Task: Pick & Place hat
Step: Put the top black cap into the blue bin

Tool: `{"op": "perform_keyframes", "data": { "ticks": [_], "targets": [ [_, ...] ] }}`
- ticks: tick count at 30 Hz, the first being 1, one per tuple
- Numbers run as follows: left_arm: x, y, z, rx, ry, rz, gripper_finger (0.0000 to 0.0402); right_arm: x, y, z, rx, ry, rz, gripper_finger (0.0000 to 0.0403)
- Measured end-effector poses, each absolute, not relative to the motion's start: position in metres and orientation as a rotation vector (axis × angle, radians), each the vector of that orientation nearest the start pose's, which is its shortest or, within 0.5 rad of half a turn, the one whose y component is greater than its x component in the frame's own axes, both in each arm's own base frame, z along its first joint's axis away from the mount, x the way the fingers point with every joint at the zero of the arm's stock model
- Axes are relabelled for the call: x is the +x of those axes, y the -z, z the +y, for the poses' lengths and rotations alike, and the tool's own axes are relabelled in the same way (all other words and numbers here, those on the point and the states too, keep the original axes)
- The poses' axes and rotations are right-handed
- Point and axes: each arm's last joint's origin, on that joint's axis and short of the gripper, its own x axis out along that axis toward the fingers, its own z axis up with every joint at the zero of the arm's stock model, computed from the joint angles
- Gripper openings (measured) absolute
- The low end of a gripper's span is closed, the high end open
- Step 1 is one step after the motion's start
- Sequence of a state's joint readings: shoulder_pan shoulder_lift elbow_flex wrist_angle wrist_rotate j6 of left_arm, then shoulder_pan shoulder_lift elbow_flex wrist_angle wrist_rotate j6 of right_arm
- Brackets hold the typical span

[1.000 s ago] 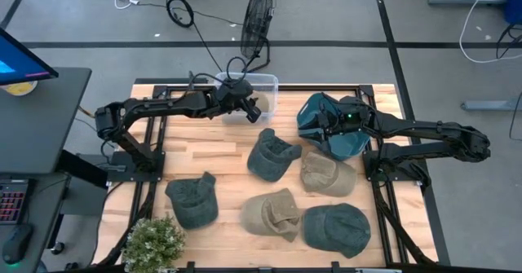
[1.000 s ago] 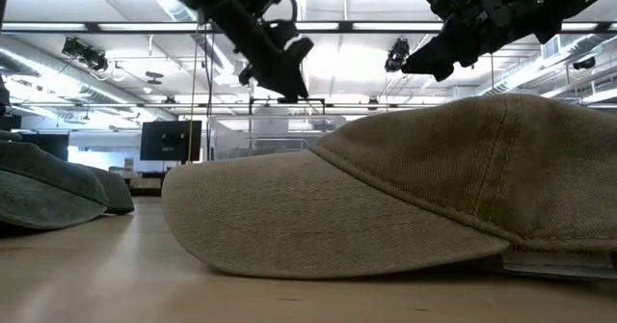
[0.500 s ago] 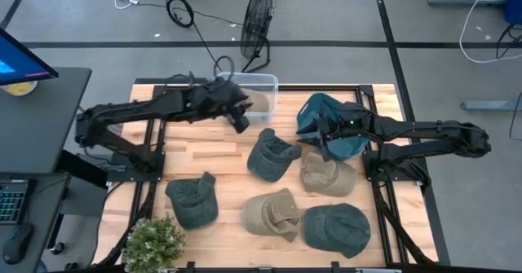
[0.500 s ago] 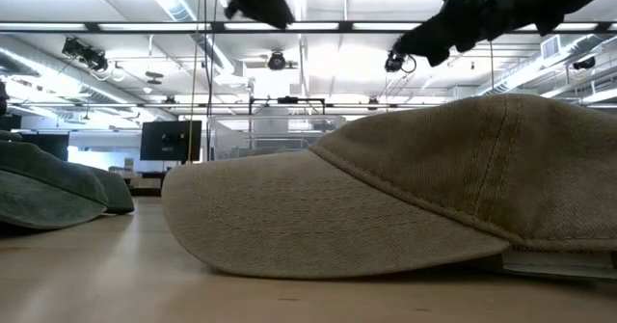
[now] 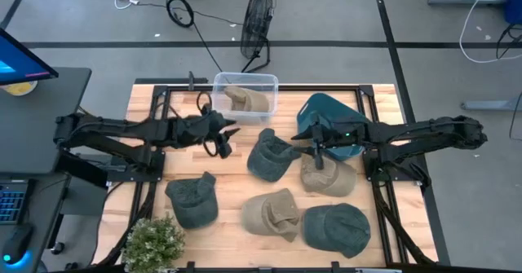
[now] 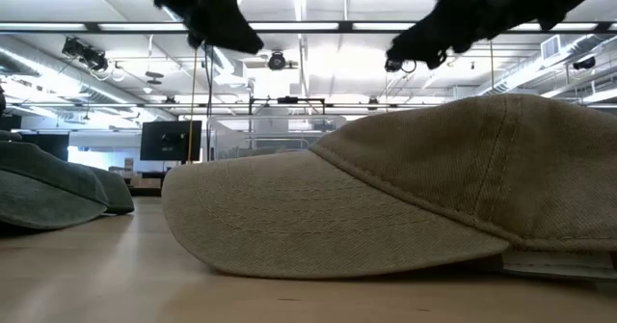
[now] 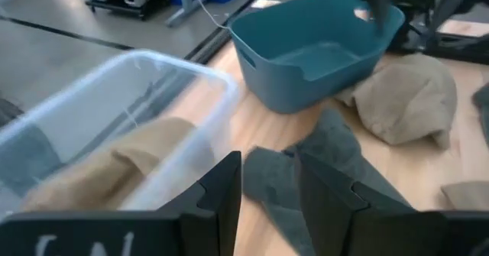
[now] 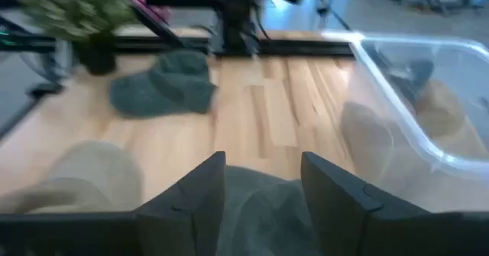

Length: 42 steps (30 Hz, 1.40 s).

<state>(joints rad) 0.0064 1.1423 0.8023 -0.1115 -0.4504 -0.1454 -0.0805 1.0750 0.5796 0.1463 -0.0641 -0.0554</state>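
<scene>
My right gripper needs to grab the middle fold (image 5: 273, 153) (image 8: 250, 219) of the dark green hat nearest the clear bin, between that bin and a tan hat.
A tan hat (image 5: 247, 99) lies inside the clear bin (image 5: 270, 84) at the table's far edge, also in the left wrist view as tan hat (image 7: 114, 168). My left gripper (image 5: 221, 143) is open and empty, hovering over bare wood left of a dark green hat (image 5: 271, 152); in its own view the left gripper (image 7: 269, 186) looks toward both bins. My right gripper (image 5: 316, 152) is open and hangs above the gap between that dark green hat and a tan hat (image 5: 326, 175). In its wrist view the right gripper (image 8: 260, 187) stands over the dark green hat (image 8: 260, 206).
An empty teal bin (image 5: 349, 110) sits right of the clear one. Toward the near edge lie a dark green hat (image 5: 192, 201), a tan hat (image 5: 273, 213) and another dark green hat (image 5: 336, 228). A potted plant (image 5: 153, 242) stands at the near left corner.
My left gripper has drawn back from over the clear bin toward the table's near-left, which leaves the tan hat in the bin in plain sight. My right gripper has moved off the teal bin toward the near edge, and stands by the dark green hat.
</scene>
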Motion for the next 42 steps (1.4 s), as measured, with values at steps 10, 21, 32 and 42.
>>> {"op": "perform_keyframes", "data": {
  "ticks": [10, 21, 32, 42],
  "targets": [
    [0.238, -0.236, 0.012, -0.130, -0.495, 0.427, 0.0126, 0.300, -0.202, -0.023, 0.002, 0.021, 0.701, 0.0181],
    [0.237, -0.235, 0.012, -0.131, -0.496, 0.425, 0.0126, 0.338, -0.164, -0.026, 0.120, 0.066, 0.933, 0.0175],
    [0.237, -0.233, 0.012, -0.127, -0.496, 0.441, 0.0126, 0.338, -0.161, -0.027, 0.243, 0.114, 0.950, 0.0019],
    [0.237, -0.233, 0.012, -0.126, -0.497, 0.444, 0.0126, 0.325, -0.206, -0.013, 0.223, 0.044, 0.828, 0.0006]
  ]
}}
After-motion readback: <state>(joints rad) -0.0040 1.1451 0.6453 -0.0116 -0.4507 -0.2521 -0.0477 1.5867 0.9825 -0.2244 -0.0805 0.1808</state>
